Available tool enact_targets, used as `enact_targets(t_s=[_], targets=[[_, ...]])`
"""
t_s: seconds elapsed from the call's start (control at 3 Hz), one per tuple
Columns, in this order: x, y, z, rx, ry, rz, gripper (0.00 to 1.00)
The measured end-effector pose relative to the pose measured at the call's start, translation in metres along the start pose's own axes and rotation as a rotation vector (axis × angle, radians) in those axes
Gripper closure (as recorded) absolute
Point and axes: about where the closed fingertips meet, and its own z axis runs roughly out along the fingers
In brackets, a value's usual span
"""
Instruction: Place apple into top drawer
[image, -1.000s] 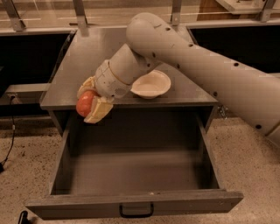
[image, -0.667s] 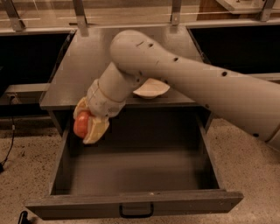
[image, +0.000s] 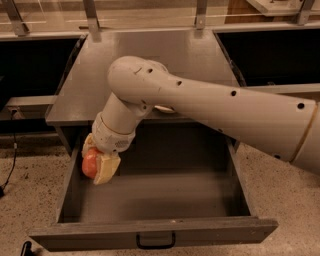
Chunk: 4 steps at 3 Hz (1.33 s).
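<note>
The robot's gripper will release the apple on the bottom of the grey drawer, behind the black handle (image: 121, 188) and toward the side with the cable.
The apple (image: 90, 164) is red-orange and sits between the cream fingers of my gripper (image: 98, 165). My gripper is shut on it and hangs just inside the left end of the open top drawer (image: 165, 202), close to its left wall. The drawer is pulled far out, grey, with a flat front panel and a small black handle (image: 155, 241) at its centre. My arm reaches in from the right and crosses above the drawer's back edge.
The cabinet's flat grey top (image: 150, 65) lies behind the drawer. A white bowl (image: 164, 108) on it is almost wholly hidden by my arm. Dark open shelves flank the cabinet. The floor is speckled, with a black cable (image: 10, 165) at the left.
My gripper has carried the apple from the cabinet top's front edge forward, down and left into the drawer's left end. The arm now hides most of the bowl.
</note>
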Motion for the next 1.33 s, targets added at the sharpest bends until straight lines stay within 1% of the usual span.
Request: enact_targets(t_s=[0.33,0.67,1.0,1.33], targets=[[0.003,0.004,-0.001,0.034,0.017,0.008,1.00],[0.036,0.019,0.024,0.073,0.034,0.123,1.00],[0.076,0.019,0.067,0.133,0.028,0.262,1.00],[0.102,0.010,0.091,0.189,0.004,0.327,1.00]])
